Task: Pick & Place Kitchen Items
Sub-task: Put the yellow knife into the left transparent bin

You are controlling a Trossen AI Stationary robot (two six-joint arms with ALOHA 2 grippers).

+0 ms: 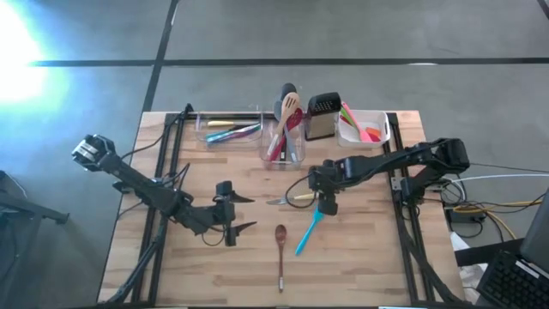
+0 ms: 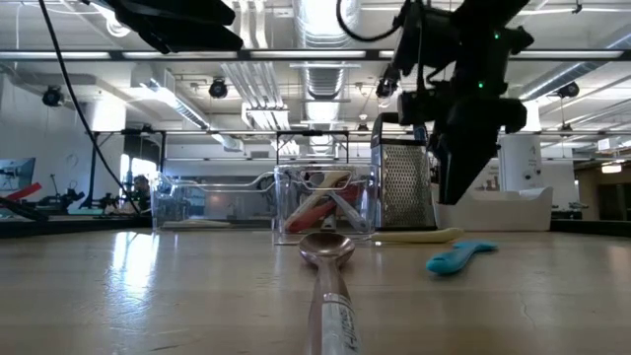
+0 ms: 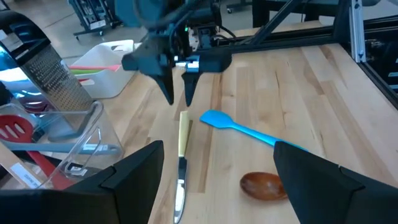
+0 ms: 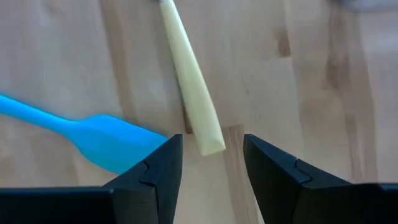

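Observation:
The robot's left gripper will next close on the knife's yellow handle (image 1: pixel 293 199) (image 3: pixel 183 149), near the spot where the handle meets the blade.
A yellow-handled knife (image 1: pixel 292 199) lies flat mid-table, with a blue spatula (image 1: pixel 310 230) just near of it and a wooden spoon (image 1: pixel 280 243) nearer still. My right gripper (image 1: pixel 327 206) hangs open above the knife's handle end (image 4: pixel 208 140), pointing down, one finger on either side and clear of it. The spatula's blade (image 4: pixel 112 142) lies beside one finger. My left gripper (image 1: pixel 243 214) waits open, level, left of the spoon. From the left wrist I see the knife (image 3: pixel 181 158), spatula (image 3: pixel 249 130), spoon (image 3: pixel 264 185) and right gripper (image 3: pixel 179 99).
Along the far edge stand a flat clear tub (image 1: pixel 227 130) with utensils, a tall clear tub (image 1: pixel 283 142) holding upright spoons and spatulas, a steel grater (image 1: pixel 322 118) and a white tub (image 1: pixel 364 127) with green-orange tools. Bare wood lies at the near corners.

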